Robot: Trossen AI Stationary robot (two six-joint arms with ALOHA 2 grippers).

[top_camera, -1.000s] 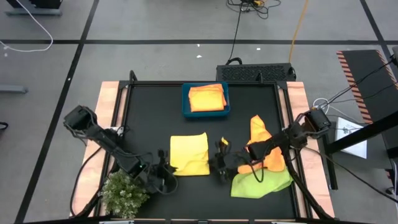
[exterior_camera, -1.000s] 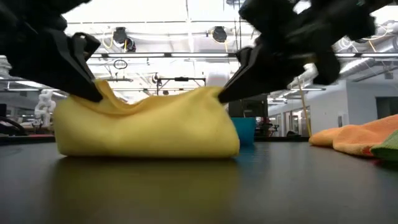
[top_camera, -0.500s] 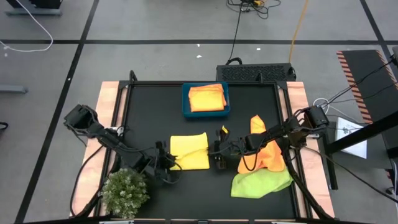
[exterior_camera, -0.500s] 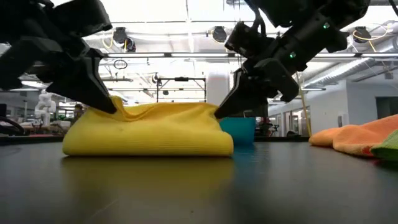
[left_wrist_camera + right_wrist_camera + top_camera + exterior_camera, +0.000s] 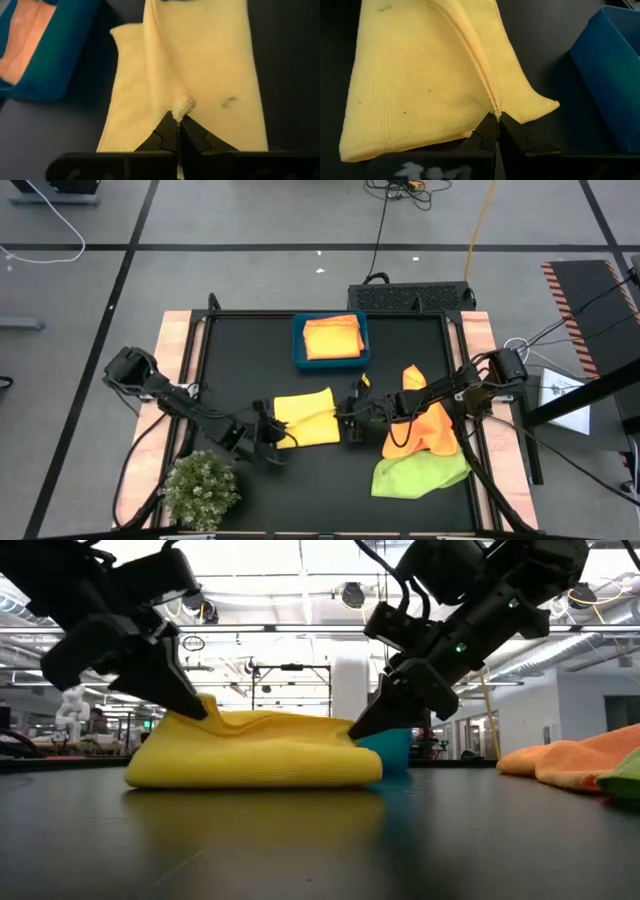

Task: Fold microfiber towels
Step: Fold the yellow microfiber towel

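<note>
The robot's left gripper needs to release the yellow towel on the black table [image 5: 309, 399] just in front of the blue bin.
A yellow towel [image 5: 305, 420] lies doubled over at the table's middle, its lower layer flat on the table [image 5: 255, 765]. My left gripper [image 5: 272, 432] is shut on its left end and my right gripper [image 5: 347, 420] on its right end. A blue bin [image 5: 331, 340] at the far middle holds folded orange towels [image 5: 332, 336]. A loose orange towel [image 5: 428, 420] and a lime green towel [image 5: 420, 472] lie in a heap at the right. My left gripper pinches a small bunch of the yellow towel's upper layer [image 5: 183, 106] between its two fingertips, at the towel's left end. The fingers slant down from the near left. The held part stands raised [image 5: 208, 712] above the layer on the table. My right gripper pinches the yellow towel's hemmed edge [image 5: 493, 109] between its two fingertips, at the towel's right end. The fingers slant down from the near right. The edge is held a little above the lower layer [image 5: 352, 730], and the upper layer sags slightly between the two grippers.
A small bushy green plant [image 5: 203, 490] stands at the near left corner, close to my left arm. The blue bin shows behind the yellow towel in the low view [image 5: 392, 750]. Bare black table [image 5: 250, 360] lies between the towel and the far left.
Both grippers have gone toward the table's far edge, staying shut on the yellow towel's ends. They have carried its upper layer over the lower one, so the towel now lies shorter from near to far and lower. Its far part has stayed in place.
</note>
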